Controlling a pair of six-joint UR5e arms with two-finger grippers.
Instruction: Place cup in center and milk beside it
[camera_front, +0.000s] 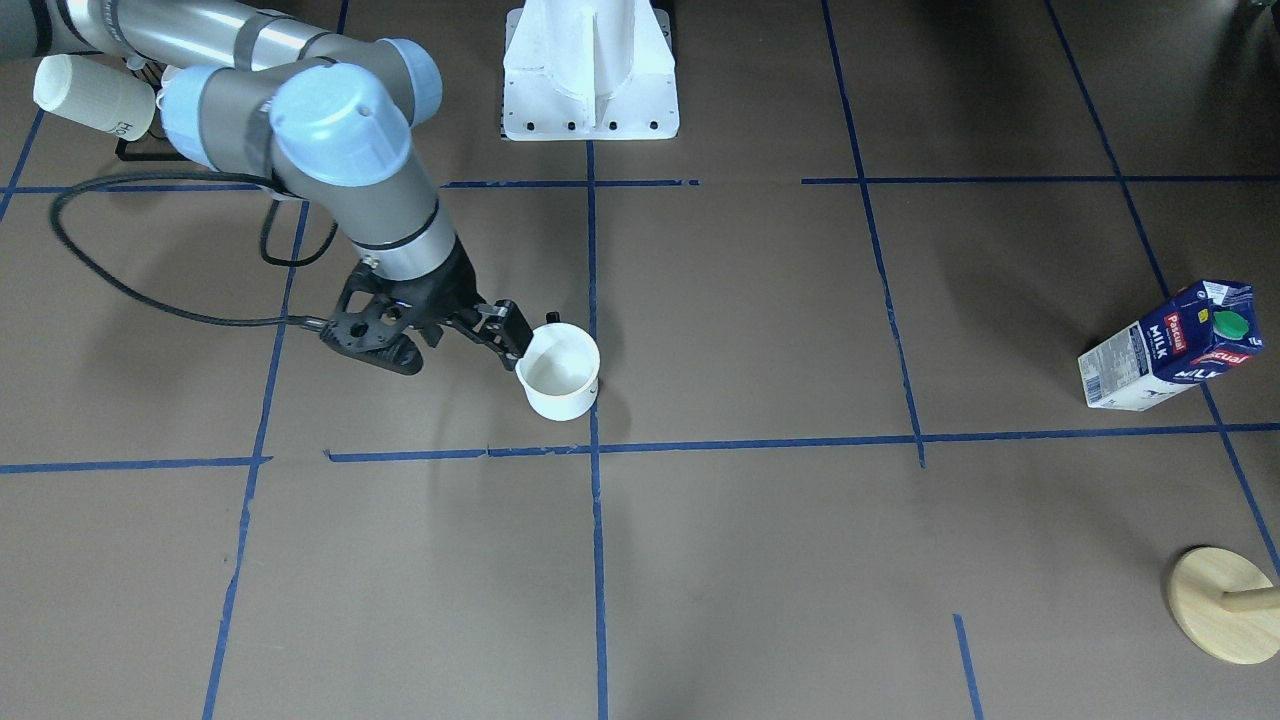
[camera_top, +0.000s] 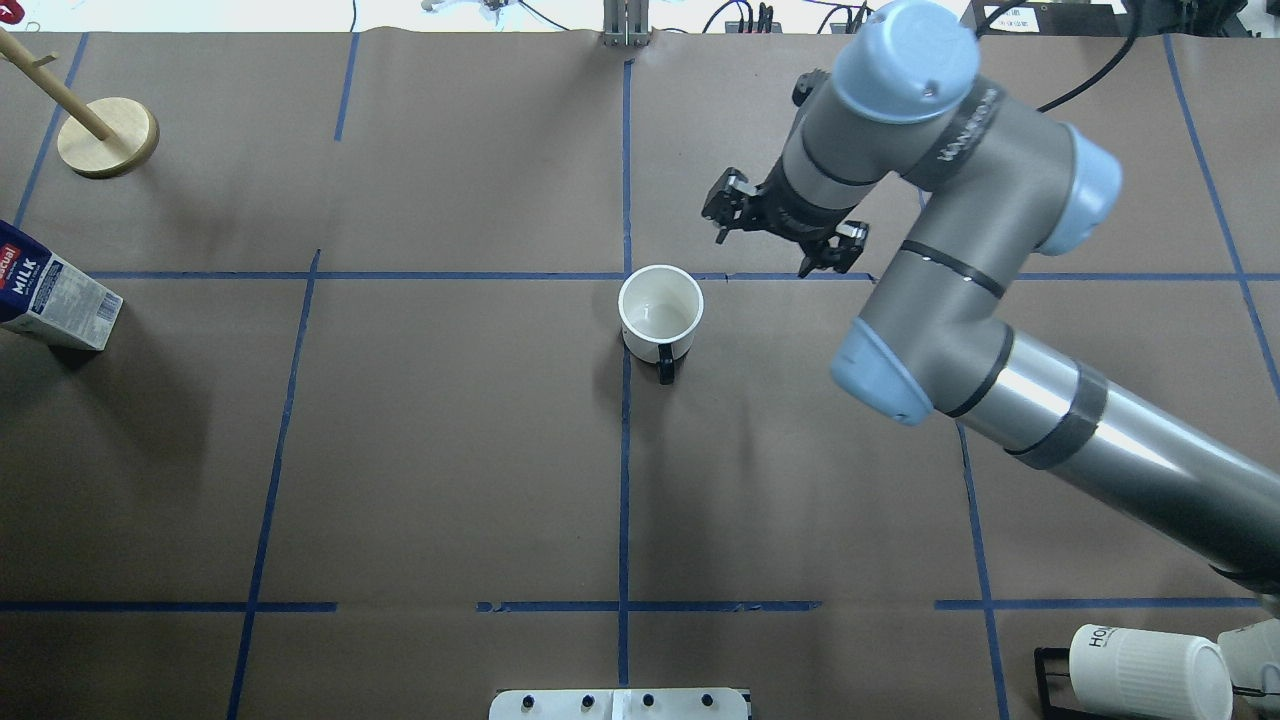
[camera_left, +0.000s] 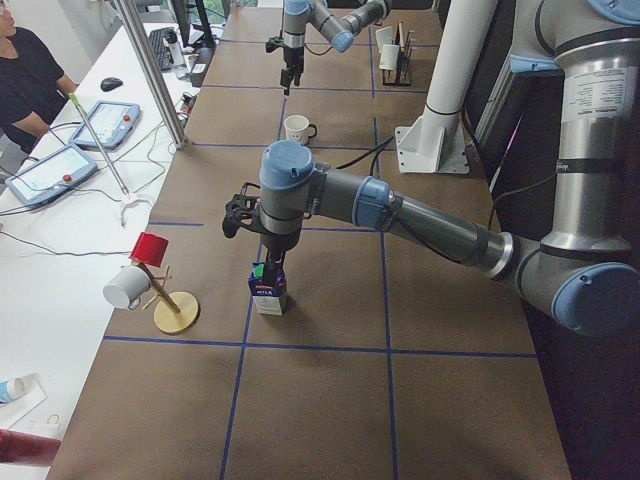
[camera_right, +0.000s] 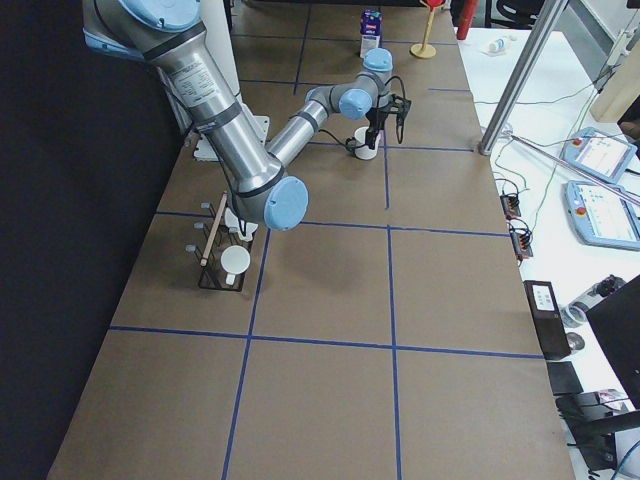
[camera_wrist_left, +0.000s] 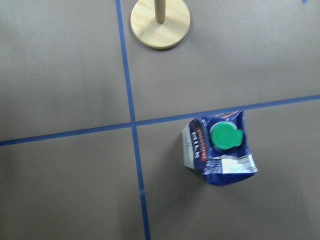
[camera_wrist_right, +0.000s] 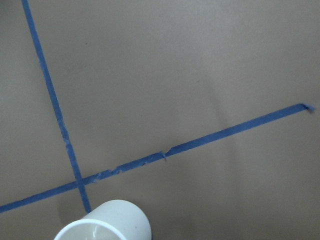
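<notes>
I need to close my left gripper on the blue top of the milk (camera_front: 1225, 318) (camera_wrist_left: 224, 137), with its fingers on either side of the green cap.
The cup (camera_top: 660, 312) is a small white mug with a black handle. It stands upright on the brown surface, right beside the blue tape crossing (camera_top: 625, 275). It also shows in the front view (camera_front: 560, 375) and at the bottom of the right wrist view (camera_wrist_right: 107, 225). My right gripper (camera_top: 778, 235) is open and empty, raised just beyond and to the right of the cup. The milk (camera_front: 1170, 345) stands upright near the table's left end, green cap up (camera_wrist_left: 222, 150). My left gripper (camera_left: 265, 262) hovers over it; I cannot tell if it is open.
A wooden mug stand (camera_top: 107, 137) stands near the far left corner, beyond the milk. A ribbed white mug (camera_top: 1145, 670) lies on a black rack at the near right corner. The white robot base (camera_front: 590, 70) stands at the near middle edge.
</notes>
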